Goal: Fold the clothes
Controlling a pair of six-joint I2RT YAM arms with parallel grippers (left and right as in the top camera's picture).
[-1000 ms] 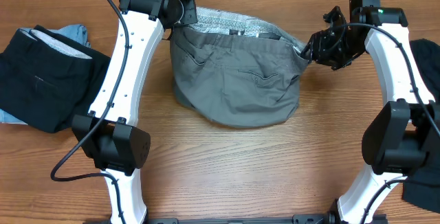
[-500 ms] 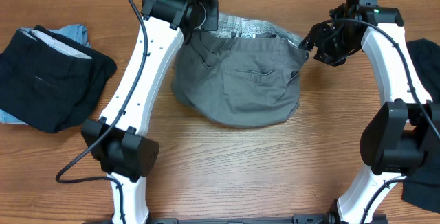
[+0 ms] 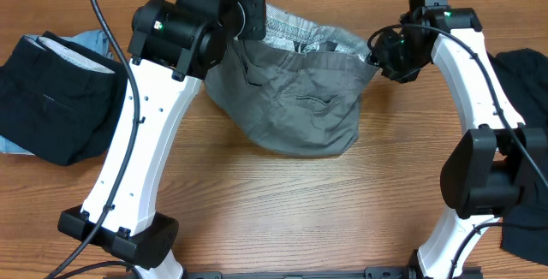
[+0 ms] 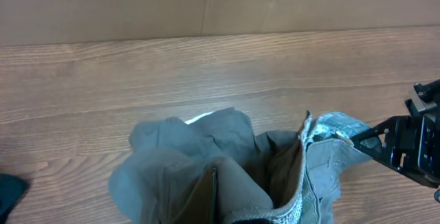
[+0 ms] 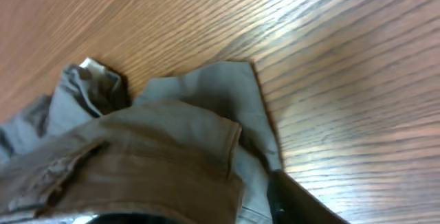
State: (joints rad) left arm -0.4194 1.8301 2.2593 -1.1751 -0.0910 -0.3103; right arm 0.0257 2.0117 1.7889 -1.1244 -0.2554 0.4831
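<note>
I have only the tip of the grey garment's waistband between the parted jaws of my right gripper, so I need to take the waistband's corner (image 3: 358, 74) deeper and close on it before I lift and stretch the garment.
A medium-grey wrinkled garment (image 3: 295, 108), shorts with a pale inner waistband, hangs stretched between my two grippers above the table's far middle. My left gripper (image 3: 242, 24) is shut on its left waistband corner. My right gripper (image 3: 379, 58) is part open on its right waistband corner. The lower part of the garment rests on the wood. In the left wrist view the grey fabric (image 4: 206, 162) fills the bottom. In the right wrist view the grey fabric (image 5: 172, 148) hangs below the jaws. A black garment (image 3: 60, 99) lies folded at the left on a light-blue one (image 3: 90, 39).
Another black garment (image 3: 527, 82) lies at the right edge behind my right arm. The wooden table (image 3: 291, 210) spreads below the grey garment. A plain wall runs behind the table in the left wrist view (image 4: 206, 4).
The left gripper has risen with the grey garment, lifting its waistband higher above the table. The left arm has swung up and nearer the camera. The garment now hangs narrower.
</note>
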